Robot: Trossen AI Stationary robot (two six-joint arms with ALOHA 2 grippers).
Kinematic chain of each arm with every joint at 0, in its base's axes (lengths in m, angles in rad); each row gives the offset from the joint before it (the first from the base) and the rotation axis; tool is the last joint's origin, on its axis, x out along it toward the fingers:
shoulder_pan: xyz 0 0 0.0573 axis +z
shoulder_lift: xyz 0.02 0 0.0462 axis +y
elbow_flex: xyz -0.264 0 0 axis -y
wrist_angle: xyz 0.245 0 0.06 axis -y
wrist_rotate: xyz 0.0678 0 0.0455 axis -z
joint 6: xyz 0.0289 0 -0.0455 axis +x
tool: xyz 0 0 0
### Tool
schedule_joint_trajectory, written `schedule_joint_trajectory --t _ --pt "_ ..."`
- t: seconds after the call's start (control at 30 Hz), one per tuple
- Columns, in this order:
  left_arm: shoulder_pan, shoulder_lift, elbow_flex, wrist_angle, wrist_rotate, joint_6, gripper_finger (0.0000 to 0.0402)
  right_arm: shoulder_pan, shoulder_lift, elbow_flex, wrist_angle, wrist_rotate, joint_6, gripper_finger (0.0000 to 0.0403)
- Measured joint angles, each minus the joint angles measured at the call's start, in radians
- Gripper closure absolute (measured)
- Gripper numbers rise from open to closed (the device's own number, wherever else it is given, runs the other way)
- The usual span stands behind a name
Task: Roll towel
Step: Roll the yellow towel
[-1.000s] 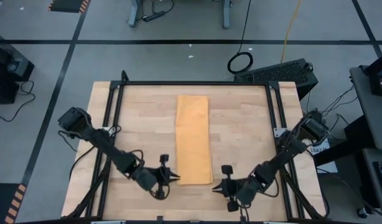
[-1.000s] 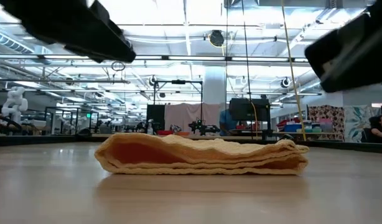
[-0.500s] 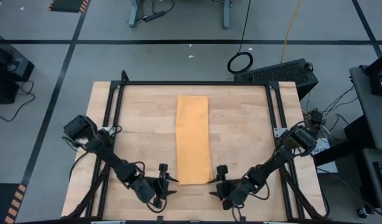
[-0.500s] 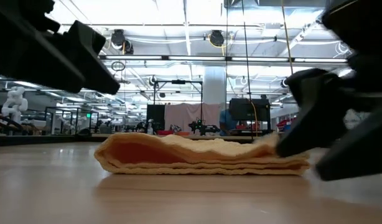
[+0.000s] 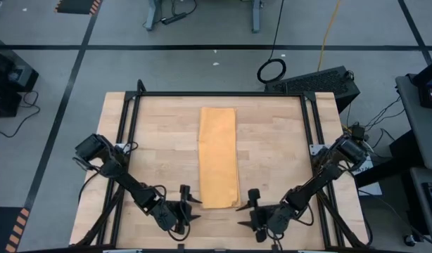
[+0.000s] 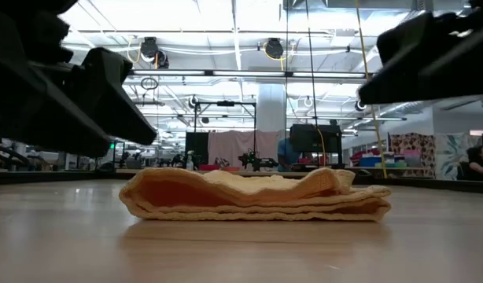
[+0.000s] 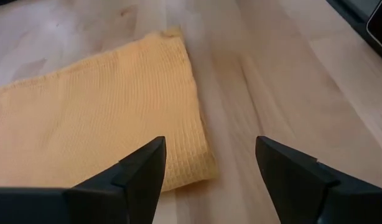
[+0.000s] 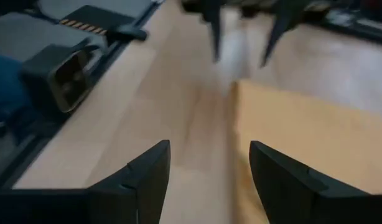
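Note:
Next, my right gripper pinches that corner (image 5: pixel 236 203) and pulls it out, because at the towel's near corner beside it, the towel's top layer bunches short of the lower layers.
The mustard-yellow towel (image 5: pixel 218 156) lies folded into a long, layered strip on the wooden table, running from far to near; the low view shows its near end (image 6: pixel 253 196). My left gripper (image 5: pixel 187 204) is open just left of the towel's near left corner (image 7: pixel 197 168). My right gripper (image 5: pixel 249 209) is open just right of the near right corner (image 8: pixel 253 99). Neither touches the towel.
A black metal frame (image 5: pixel 219 93) runs around the tabletop. Bare wood lies on both sides of the towel (image 5: pixel 160 140). In the right wrist view my left gripper's fingers (image 8: pixel 213 25) show beyond the towel. A room with equipment lies behind the table.
My left gripper has moved a little toward the table's near edge and come down beside the towel's near end. My right gripper dipped close to the near right corner, then rose. The top layer there now sits drawn in and slightly raised.

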Motion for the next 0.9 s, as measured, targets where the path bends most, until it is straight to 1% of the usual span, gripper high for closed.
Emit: schedule_joint_trajectory --t 0.1,0.3,0.43,0.5,0.57,0.67,0.8,0.9 --pt "0.002 0.026 0.0 0.015 0.001 0.004 0.0147 -0.018 -0.001 0.0 0.023 0.052 -0.004 0.0193" --pt "0.008 0.048 0.0 0.013 -0.003 -0.005 0.0147 -0.081 0.002 0.0 -0.001 0.043 0.076 0.0202" --pt "0.009 0.047 0.001 0.016 -0.019 -0.022 0.0148 -0.089 0.002 0.0 -0.007 0.001 0.078 0.022" --pt "0.009 0.047 0.001 0.016 -0.021 -0.02 0.0148 -0.094 0.002 0.001 -0.04 -0.027 0.093 0.0227" --pt "0.009 0.047 0.001 0.012 -0.021 -0.02 0.0148 -0.097 0.002 0.001 -0.09 -0.038 0.143 0.0235" --pt "0.009 0.047 0.001 0.013 -0.022 -0.02 0.0148 -0.101 0.002 0.001 -0.118 -0.082 0.204 0.0247" --pt "0.009 0.047 0.001 0.013 -0.022 -0.019 0.0148 -0.107 0.002 0.001 -0.185 -0.153 0.303 0.0263" --pt "0.009 0.047 0.001 0.012 -0.022 -0.02 0.0148 -0.107 0.002 0.001 -0.241 -0.232 0.371 0.0273"
